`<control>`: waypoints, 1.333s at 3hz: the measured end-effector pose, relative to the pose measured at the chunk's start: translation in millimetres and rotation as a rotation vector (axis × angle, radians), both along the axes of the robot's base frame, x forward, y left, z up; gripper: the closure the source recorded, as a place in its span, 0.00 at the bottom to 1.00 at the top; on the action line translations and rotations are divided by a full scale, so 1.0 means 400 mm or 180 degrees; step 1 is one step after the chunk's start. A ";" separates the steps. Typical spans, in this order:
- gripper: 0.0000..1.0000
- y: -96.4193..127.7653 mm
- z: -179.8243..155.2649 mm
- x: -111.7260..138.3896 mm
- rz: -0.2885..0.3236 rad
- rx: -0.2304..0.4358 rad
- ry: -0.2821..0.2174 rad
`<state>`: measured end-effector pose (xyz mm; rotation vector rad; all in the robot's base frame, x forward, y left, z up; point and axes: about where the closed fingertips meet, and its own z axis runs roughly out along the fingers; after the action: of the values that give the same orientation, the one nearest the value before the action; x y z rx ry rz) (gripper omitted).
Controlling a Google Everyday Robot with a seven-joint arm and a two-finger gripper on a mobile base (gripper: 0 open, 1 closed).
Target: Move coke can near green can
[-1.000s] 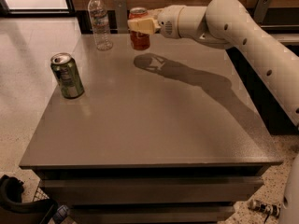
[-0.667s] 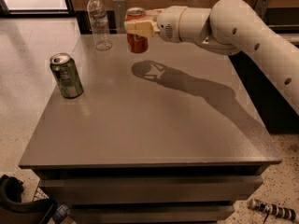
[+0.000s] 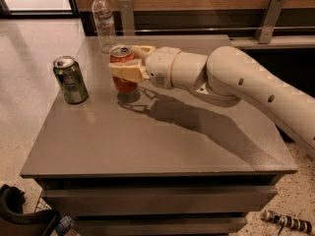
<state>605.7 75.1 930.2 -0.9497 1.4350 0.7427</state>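
I will let go of the coke can, now held just above the table, on the table (image 3: 104, 108) next to the green can, on the side of my arm.
The coke can (image 3: 121, 81), red-orange with a silver top, is held upright in my gripper (image 3: 129, 64), just above the table (image 3: 162, 141) at its back left part. The pale fingers (image 3: 127, 72) are closed around the can's upper half. The green can (image 3: 71, 79) stands upright on the table to the left of the coke can, a short gap away. My white arm (image 3: 246, 85) reaches in from the right.
A clear plastic water bottle (image 3: 104, 21) stands at the table's back edge, behind the coke can. A wall rail with metal brackets (image 3: 268, 18) runs behind the table. The floor lies to the left, and dark objects sit at the bottom left.
My gripper has carried the coke can left and down, from high beside the bottle to just above the table near the green can. The camera view has not changed.
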 end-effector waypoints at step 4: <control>0.67 0.137 -0.087 -0.088 0.0549 0.0120 0.0229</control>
<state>570.4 130.1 895.4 -1.0355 1.4084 0.9362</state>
